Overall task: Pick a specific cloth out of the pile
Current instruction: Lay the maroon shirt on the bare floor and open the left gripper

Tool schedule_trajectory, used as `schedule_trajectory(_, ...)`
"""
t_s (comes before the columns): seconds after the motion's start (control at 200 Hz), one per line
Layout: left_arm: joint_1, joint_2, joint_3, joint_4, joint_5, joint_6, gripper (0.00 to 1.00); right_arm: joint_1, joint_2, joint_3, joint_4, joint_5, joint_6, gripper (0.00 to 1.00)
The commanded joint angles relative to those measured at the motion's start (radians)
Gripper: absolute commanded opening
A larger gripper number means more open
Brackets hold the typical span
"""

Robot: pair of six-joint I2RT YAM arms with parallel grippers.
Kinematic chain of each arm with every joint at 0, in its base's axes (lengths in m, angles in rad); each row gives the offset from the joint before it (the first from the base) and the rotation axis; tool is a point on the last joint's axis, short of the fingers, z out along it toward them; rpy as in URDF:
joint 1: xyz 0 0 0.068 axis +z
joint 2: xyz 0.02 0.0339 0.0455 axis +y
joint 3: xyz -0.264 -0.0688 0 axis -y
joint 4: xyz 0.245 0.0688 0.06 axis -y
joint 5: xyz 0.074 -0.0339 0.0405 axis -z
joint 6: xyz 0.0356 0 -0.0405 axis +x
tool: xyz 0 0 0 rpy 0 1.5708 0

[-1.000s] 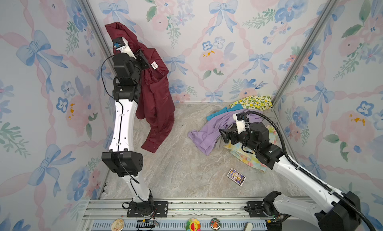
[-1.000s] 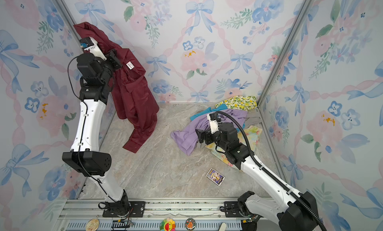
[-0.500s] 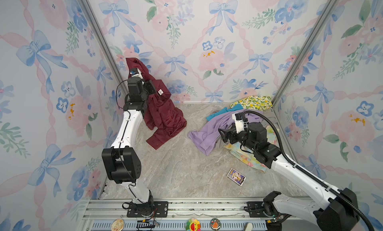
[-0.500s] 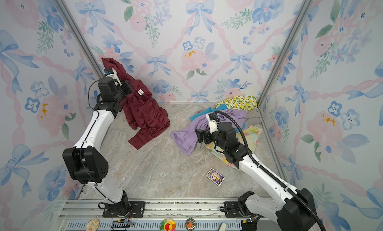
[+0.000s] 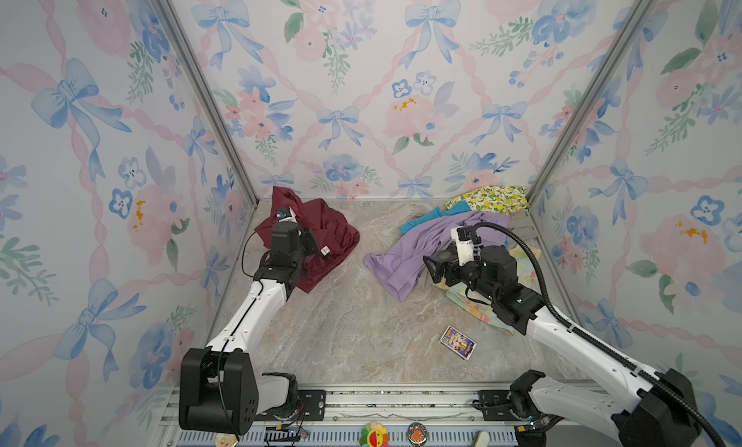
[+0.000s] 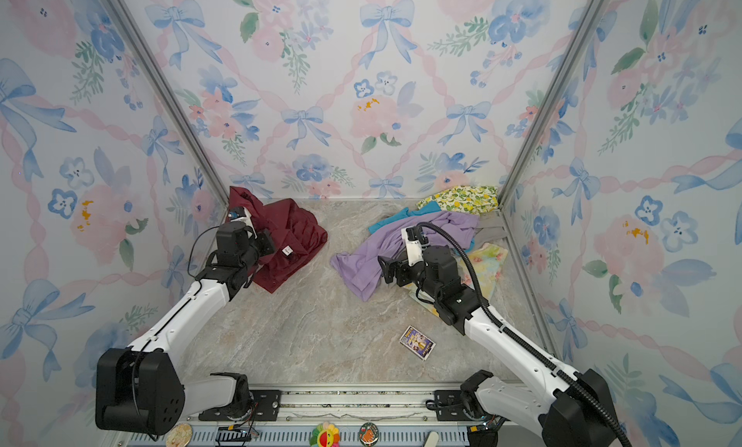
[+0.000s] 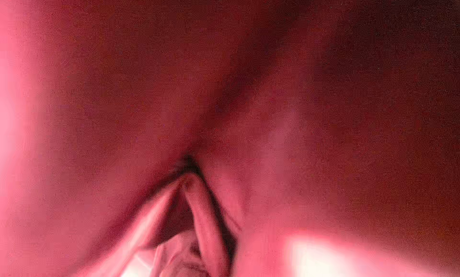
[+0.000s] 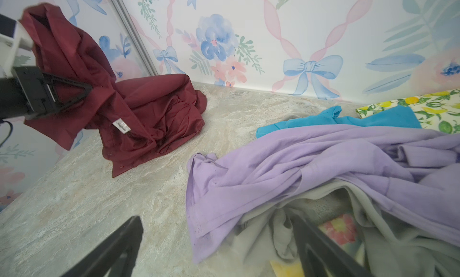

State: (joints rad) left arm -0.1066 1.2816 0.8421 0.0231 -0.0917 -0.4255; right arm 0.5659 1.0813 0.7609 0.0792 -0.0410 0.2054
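Observation:
Next, my left gripper sets the maroon cloth free on the marble floor in the back corner [image 5: 296, 240], which is across from the pile.
The maroon cloth [image 5: 329, 240] [image 6: 297, 234] lies bunched in the back left corner, part of it still lifted, its white label [image 8: 121, 126] showing. My left gripper [image 5: 310, 243] [image 6: 268, 240] [image 8: 87, 86] is shut on a fold of it well above the floor. Maroon fabric [image 7: 224, 89] fills the left wrist view and hides the jaws. The pile [image 5: 461, 232] [image 6: 425, 236] sits at the back right, with a lavender cloth [image 8: 311, 163] on top. My right gripper [image 5: 430, 266] [image 6: 384, 266] [image 8: 216, 218] hangs open over the lavender cloth's near edge, holding nothing.
Lemon-print [image 5: 490, 198], teal [image 5: 433, 216], grey [image 8: 273, 228] and pastel floral [image 5: 473, 304] fabrics make up the pile. A small picture card [image 5: 457, 342] [image 6: 417, 342] lies on the marble floor near the front right. Floral walls close in the back and both sides.
My left arm has come down from high against the left wall, bringing the maroon cloth down so it now bunches on the floor. The right arm has barely moved.

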Motion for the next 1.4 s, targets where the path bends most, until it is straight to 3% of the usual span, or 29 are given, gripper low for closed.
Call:
schedule_trajectory(0.0,-0.041,0.05,-0.031,-0.026,-0.04,-0.051,0.0,0.011,-0.022,-0.023,0.009,-0.002,0.036,0.97)
schedule_trajectory(0.355,-0.054,0.327,0.085,-0.183,-0.06,0.012,0.0,0.014,-0.048,-0.057,0.004,0.034,0.063,0.97)
schedule_trajectory(0.59,0.018,0.511,0.219,-0.257,-0.045,0.03,0.0,0.01,-0.065,-0.069,-0.021,0.066,0.062,0.97)
schedule_trajectory(0.95,0.163,0.577,0.265,-0.277,-0.015,0.076,0.0,-0.024,-0.021,-0.071,-0.002,0.053,0.056,0.97)
schedule_trajectory(1.27,0.179,0.588,0.31,-0.289,0.012,0.151,0.0,-0.027,0.026,-0.045,-0.025,0.072,0.048,0.97)
schedule_trajectory(1.345,0.177,0.566,0.311,-0.29,0.012,0.151,0.14,-0.026,0.025,-0.033,-0.036,0.072,0.039,0.97)
schedule_trajectory(1.395,0.175,0.544,0.311,-0.29,0.007,0.149,0.29,-0.025,0.022,-0.023,-0.047,0.071,0.033,0.97)
